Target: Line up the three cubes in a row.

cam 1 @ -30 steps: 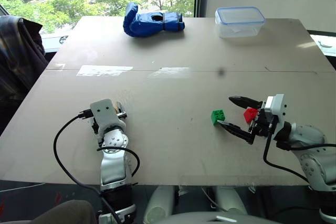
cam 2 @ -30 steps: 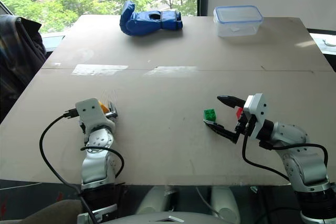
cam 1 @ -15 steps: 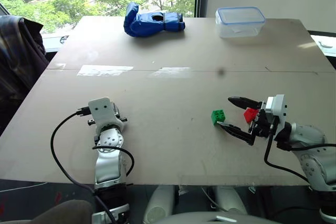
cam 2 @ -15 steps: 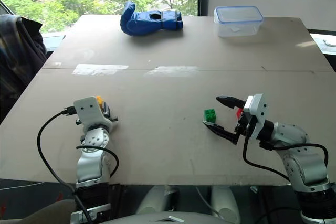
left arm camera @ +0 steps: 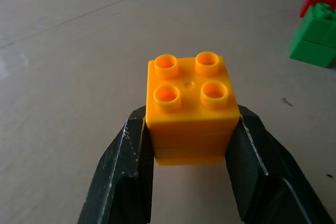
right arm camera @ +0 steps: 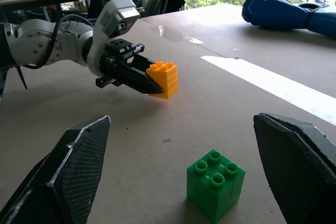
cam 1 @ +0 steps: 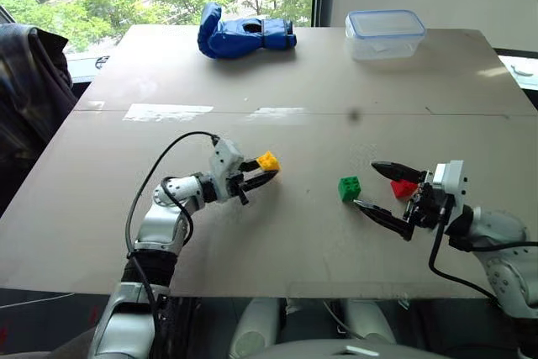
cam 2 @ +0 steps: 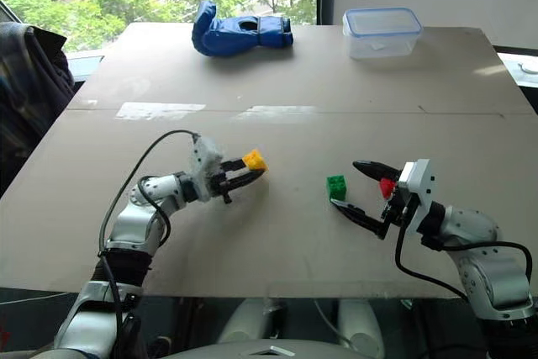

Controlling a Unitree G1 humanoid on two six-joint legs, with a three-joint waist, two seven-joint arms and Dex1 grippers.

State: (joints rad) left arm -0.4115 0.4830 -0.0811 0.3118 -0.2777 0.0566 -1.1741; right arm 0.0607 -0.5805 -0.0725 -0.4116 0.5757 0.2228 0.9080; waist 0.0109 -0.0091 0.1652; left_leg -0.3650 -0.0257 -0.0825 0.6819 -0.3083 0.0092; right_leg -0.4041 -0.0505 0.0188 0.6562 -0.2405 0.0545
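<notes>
My left gripper is to place the yellow cube. It will set it down and let go on the table (cam 1: 308, 194) beside the green cube, opposite the red cube.
My left gripper (cam 1: 262, 172) is shut on the yellow cube (cam 1: 267, 161) and holds it just above the table, left of centre, pointing right. In the left wrist view the yellow cube (left arm camera: 190, 106) sits studs-up between the black fingers (left arm camera: 128, 156). The green cube (cam 1: 350, 187) stands on the table to its right, with the red cube (cam 1: 403, 187) just beyond. My right gripper (cam 1: 367, 184) is open, its fingers spread wide by the green cube (right arm camera: 215, 183). The red cube shows between those fingers in the head view; contact cannot be told.
A blue glove (cam 1: 244, 37) lies at the far edge of the table (cam 1: 277, 241). A clear lidded box (cam 1: 383, 34) stands at the far right. A dark jacket (cam 1: 29, 81) hangs beside the table's left side.
My left arm has swung to the right with the yellow cube, and its gripper now points toward the green cube. The right gripper has moved slightly to the front and right.
</notes>
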